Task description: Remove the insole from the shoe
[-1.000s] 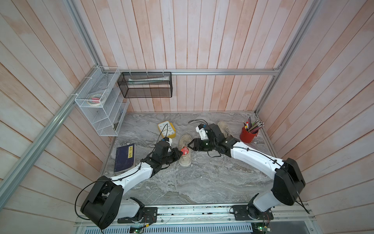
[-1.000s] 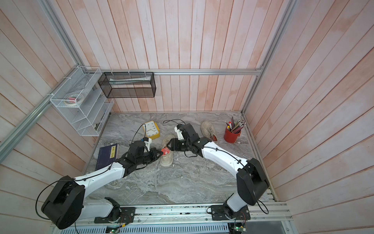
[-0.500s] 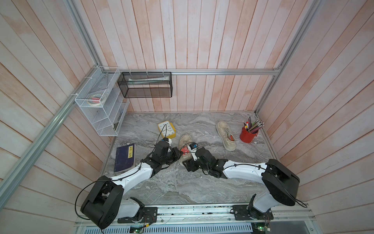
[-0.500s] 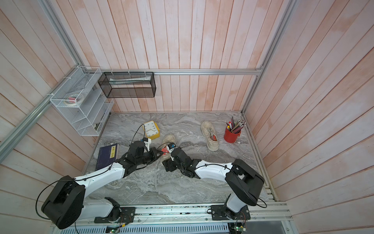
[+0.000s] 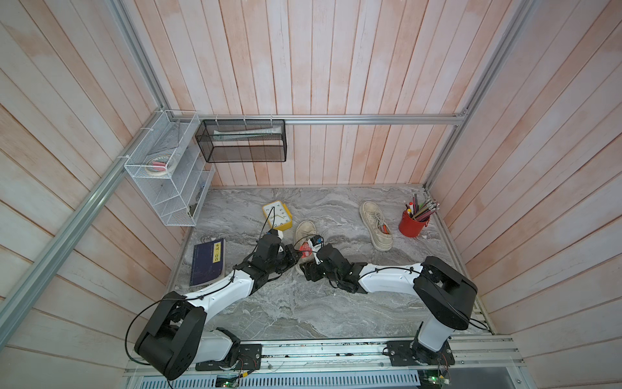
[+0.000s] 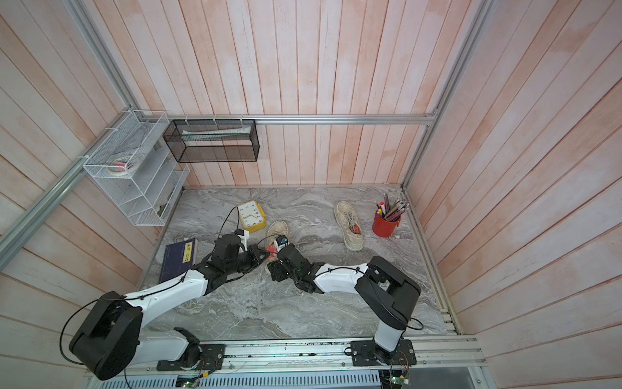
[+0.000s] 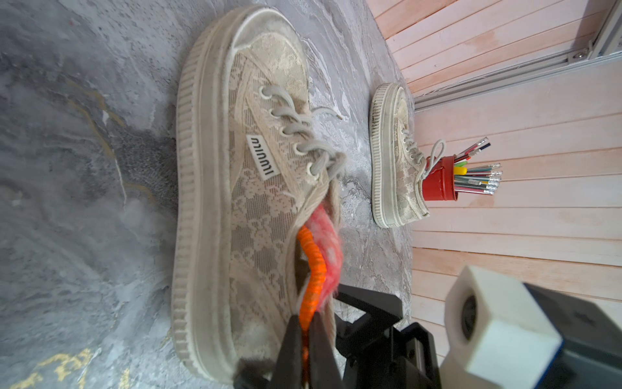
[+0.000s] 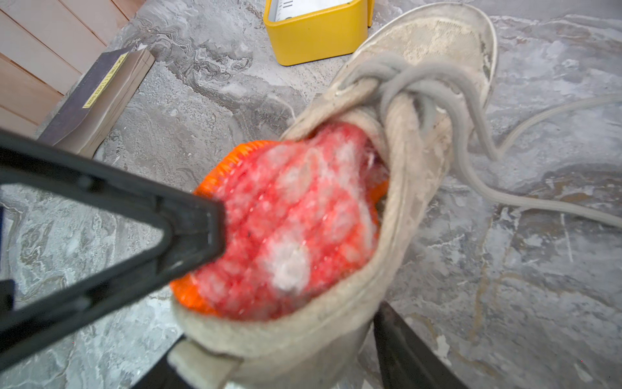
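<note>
The left gripper's fingers pinch just the insole's orange edge, so they should open and take a deeper bite of the red insole [image 8: 251, 228] before pulling it out.
The beige lace shoe [image 5: 305, 232] [image 6: 278, 231] lies mid-table, toe pointing to the back wall. Its fuzzy red insole [image 7: 324, 242] [image 8: 296, 215], edged in orange, bulges up out of the shoe opening. My left gripper [image 7: 304, 336] [image 5: 296, 257] is shut on the insole's orange edge at the heel end. My right gripper [image 8: 279, 363] [image 5: 308, 271] straddles the shoe's heel [image 8: 303, 336] from the front, and its fingers [image 8: 400, 340] lie against both sides of it. In both top views the arms hide the heel.
A second beige shoe [image 5: 375, 225] and a red pencil cup [image 5: 412, 224] stand at the back right. A yellow clock [image 5: 277, 215] sits just behind the held shoe, a blue book [image 5: 208, 262] to the left. Wire rack [image 5: 168, 175] and black mesh basket [image 5: 240, 144] hang on the walls.
My right arm came down and now sits at the middle shoe's heel. The left arm kept its hold.
</note>
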Controlling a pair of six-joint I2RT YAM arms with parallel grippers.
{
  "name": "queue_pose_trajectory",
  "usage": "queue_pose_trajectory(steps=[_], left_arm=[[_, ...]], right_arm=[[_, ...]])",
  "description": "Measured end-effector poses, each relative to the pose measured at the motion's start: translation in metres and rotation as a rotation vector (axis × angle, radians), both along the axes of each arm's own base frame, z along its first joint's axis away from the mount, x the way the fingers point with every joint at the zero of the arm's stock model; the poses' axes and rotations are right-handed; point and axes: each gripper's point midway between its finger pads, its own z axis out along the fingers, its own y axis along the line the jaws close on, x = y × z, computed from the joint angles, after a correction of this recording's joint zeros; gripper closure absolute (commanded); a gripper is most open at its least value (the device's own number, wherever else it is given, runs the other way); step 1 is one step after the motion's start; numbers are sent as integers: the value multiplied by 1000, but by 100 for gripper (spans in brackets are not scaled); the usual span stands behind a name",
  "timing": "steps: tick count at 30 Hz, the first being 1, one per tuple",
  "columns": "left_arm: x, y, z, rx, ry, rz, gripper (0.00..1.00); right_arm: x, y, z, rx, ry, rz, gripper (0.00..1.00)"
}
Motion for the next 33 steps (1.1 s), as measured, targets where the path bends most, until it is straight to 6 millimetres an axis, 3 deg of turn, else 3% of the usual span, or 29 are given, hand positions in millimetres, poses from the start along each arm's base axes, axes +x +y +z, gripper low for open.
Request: queue_pose_trajectory(steps=[8, 14, 18, 25, 29, 33], left_arm=[[1, 5, -2, 36, 17, 14, 97], [0, 4, -9, 54, 36, 2, 82], [6, -1, 6, 47, -4, -18, 75], [12, -6, 18, 45, -46, -38, 72], [13, -7, 12, 61, -28, -49, 69], [11, -5, 4, 86, -1, -52, 60]], right_arm=[[1, 2, -4, -1, -12, 14, 31], [0, 2, -14, -31, -9, 32, 32], [3, 0, -17, -46, -8, 32, 31], [3, 0, -18, -52, -10, 41, 31], [3, 0, -17, -54, -9, 43, 31], [3, 0, -18, -55, -8, 44, 31]])
